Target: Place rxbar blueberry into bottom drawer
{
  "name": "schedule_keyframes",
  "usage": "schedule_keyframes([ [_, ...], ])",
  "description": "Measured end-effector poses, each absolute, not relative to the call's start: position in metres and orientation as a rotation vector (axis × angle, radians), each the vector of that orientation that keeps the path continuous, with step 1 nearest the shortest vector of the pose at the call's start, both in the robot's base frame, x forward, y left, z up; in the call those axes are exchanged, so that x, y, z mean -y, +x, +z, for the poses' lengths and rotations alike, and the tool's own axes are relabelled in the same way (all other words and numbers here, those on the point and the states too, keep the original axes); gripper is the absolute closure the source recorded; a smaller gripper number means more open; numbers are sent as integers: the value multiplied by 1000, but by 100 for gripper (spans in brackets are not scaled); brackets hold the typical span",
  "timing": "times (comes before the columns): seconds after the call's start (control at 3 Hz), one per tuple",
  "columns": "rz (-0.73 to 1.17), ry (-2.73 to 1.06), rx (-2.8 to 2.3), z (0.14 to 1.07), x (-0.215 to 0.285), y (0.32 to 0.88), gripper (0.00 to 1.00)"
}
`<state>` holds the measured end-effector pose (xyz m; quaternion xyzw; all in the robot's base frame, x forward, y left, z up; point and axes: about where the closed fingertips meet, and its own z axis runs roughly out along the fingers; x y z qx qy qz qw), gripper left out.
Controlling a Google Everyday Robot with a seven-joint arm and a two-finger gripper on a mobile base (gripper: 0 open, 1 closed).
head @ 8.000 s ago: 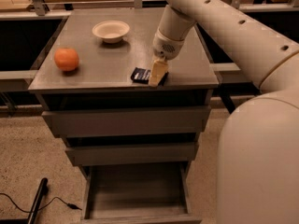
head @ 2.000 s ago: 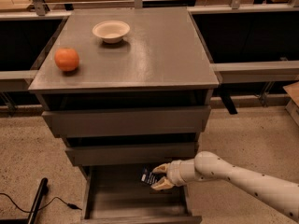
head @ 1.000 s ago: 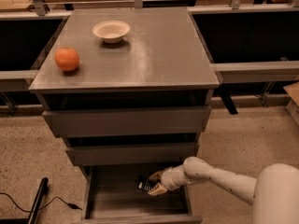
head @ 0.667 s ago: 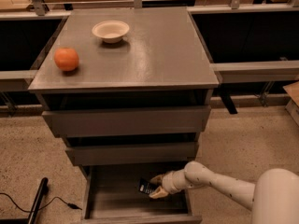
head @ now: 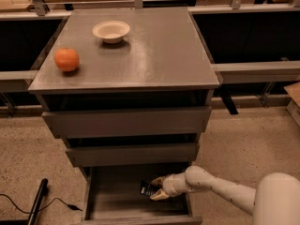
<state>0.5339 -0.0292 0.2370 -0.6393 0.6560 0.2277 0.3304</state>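
Note:
The rxbar blueberry, now held inside the open drawer, will be let go by my gripper on the grey bottom of the bottom drawer [head: 153,189], near the drawer's middle.
The bottom drawer [head: 112,201] is pulled open below the two upper drawers. My gripper [head: 157,188] reaches into it from the right, low over the grey floor near the drawer's middle. It is shut on one end of the rxbar blueberry [head: 146,188], a small dark bar that sticks out to the left of the fingers. I cannot tell whether the bar touches the drawer floor.
An orange [head: 66,59] and a cream bowl [head: 111,31] sit on the cabinet top [head: 154,50]. The two upper drawers [head: 126,122] are closed. A black cable and rod [head: 36,202] lie on the floor at the lower left. My white arm [head: 276,200] fills the lower right corner.
My gripper has carried the bar from the cabinet top down into the open bottom drawer. Over the last second it has sunk slightly lower and barely shifted.

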Motion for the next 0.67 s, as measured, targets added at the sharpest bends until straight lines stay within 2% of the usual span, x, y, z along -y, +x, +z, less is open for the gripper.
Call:
schedule_keyframes([
  [0.67,443,-1635,-1792,183,48,550,100],
])
